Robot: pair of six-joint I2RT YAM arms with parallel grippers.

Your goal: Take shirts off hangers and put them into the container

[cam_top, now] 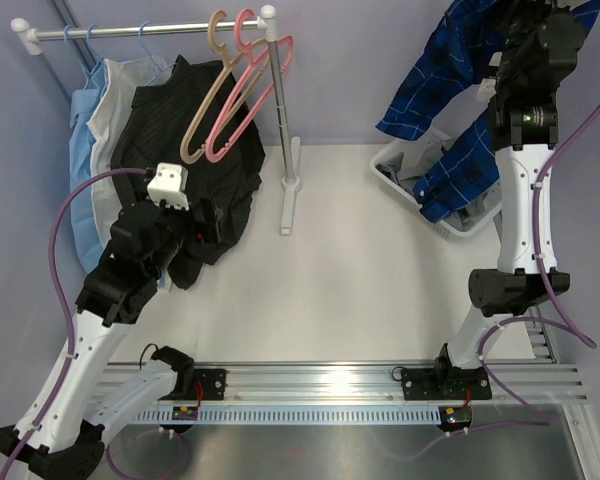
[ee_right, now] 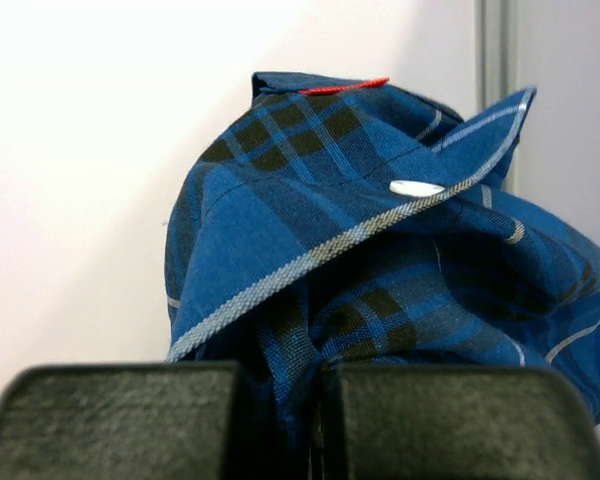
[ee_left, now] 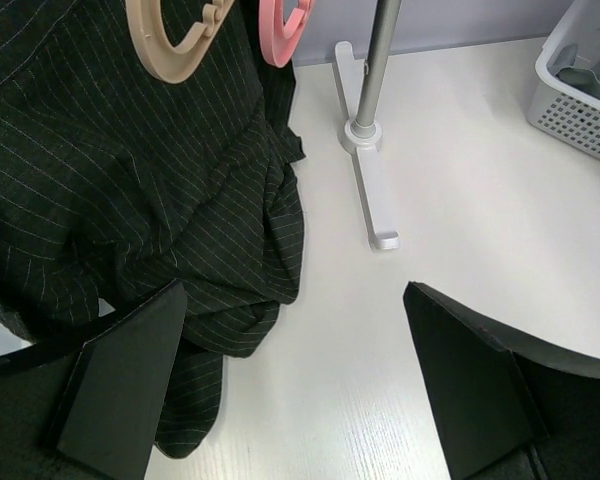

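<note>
My right gripper is going to lay the dark blue plaid shirt down on the grey shirt inside the white container [cam_top: 446, 190]. The plaid shirt now hangs over that container.
My right gripper [ee_right: 315, 420] is shut on a bunch of the dark blue plaid shirt [ee_right: 380, 250]. It holds the shirt [cam_top: 450, 80] high at the back right, and the cloth hangs down over the white container [cam_top: 395, 170]. A grey shirt [cam_top: 420, 185] lies inside that container [ee_left: 580, 110]. The tan hanger [cam_top: 205, 110] and the pink hanger [cam_top: 245, 100] hang bare on the rail. My left gripper [ee_left: 295, 385] is open high above the table, near the black pinstriped shirt [ee_left: 130, 180], with nothing between the fingers.
The rack's upright pole [cam_top: 280, 110] and its flat foot [ee_left: 370, 190] stand mid-table. Light blue and white shirts [cam_top: 90, 130] hang on thin blue hangers at the rail's left end, behind the black pinstriped shirt [cam_top: 195, 150].
</note>
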